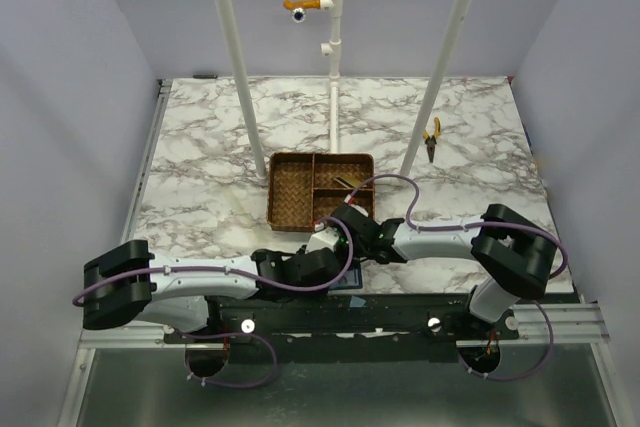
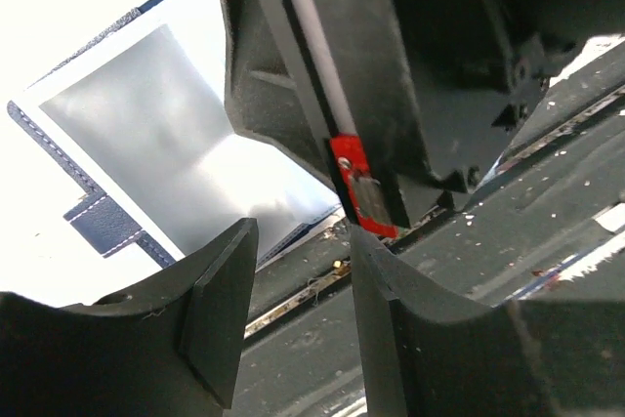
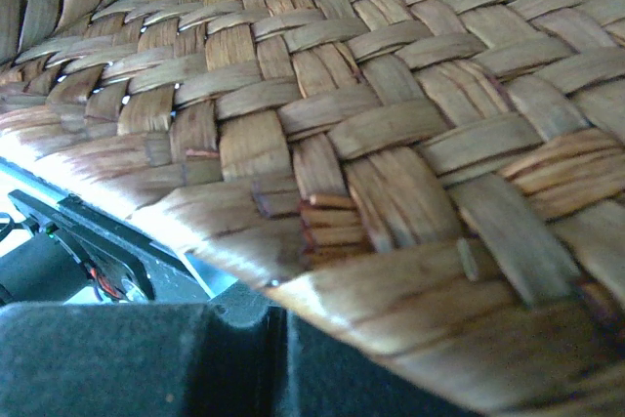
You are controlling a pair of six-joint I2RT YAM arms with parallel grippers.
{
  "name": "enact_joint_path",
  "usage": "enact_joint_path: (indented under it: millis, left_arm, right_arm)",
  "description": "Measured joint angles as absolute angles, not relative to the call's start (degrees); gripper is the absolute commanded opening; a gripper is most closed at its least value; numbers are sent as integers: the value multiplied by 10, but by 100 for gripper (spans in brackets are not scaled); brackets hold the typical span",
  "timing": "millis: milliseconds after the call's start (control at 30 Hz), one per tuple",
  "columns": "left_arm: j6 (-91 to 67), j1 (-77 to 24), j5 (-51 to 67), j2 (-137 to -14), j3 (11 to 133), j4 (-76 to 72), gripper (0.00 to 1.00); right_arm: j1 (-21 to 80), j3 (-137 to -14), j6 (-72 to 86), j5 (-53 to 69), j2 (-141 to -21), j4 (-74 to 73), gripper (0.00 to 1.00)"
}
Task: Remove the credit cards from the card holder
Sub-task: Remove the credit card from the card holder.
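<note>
The card holder's upturned clear sleeve looks empty, so next my left gripper pinches the sleeve's near edge (image 2: 278, 229) and pulls it aside before I take out a card.
The navy card holder (image 2: 103, 217) lies open in the left wrist view, a pale grey glossy inner face (image 2: 146, 134) turned up. My left gripper (image 2: 303, 241) stands open just beside its near edge, with nothing between the fingers. From above, this gripper (image 1: 322, 265) sits at the table's near edge. My right gripper (image 1: 335, 232) is just beyond it, against the tray's near wall. Its fingers (image 3: 195, 358) are shut, and I see nothing held between them. Gold credit cards (image 1: 350, 183) lie in the wicker tray's right compartment.
The brown wicker divided tray (image 1: 290, 209) stands mid-table, and its woven wall (image 3: 371, 124) fills the right wrist view. The right arm's black body (image 2: 410, 65) hangs right over the left gripper. Pliers (image 1: 431, 137) lie back right. White poles (image 1: 237, 57) rise behind the tray.
</note>
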State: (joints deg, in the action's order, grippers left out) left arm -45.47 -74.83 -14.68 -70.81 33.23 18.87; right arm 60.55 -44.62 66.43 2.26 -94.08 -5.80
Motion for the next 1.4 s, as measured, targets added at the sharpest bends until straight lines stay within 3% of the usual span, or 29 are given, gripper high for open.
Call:
enact_joint_path:
  millis: [200,533,900,1400]
  left_arm:
    - [-450,-797,-203,-711,333,192,48]
    - [-431,-868,-307,-595,302,101,49]
    - [-421,-912,-396,-775,399,160,47]
    - [-497,-935,-467,-883,499,310,40]
  right_arm:
    - [602,-446,666,30,-941,-58,1]
    - [602,-446,670,44,-949,-47,1]
    - [599,-446,670,59,-953,-40,1]
    - [583,-444,665,69,-953,-37,1]
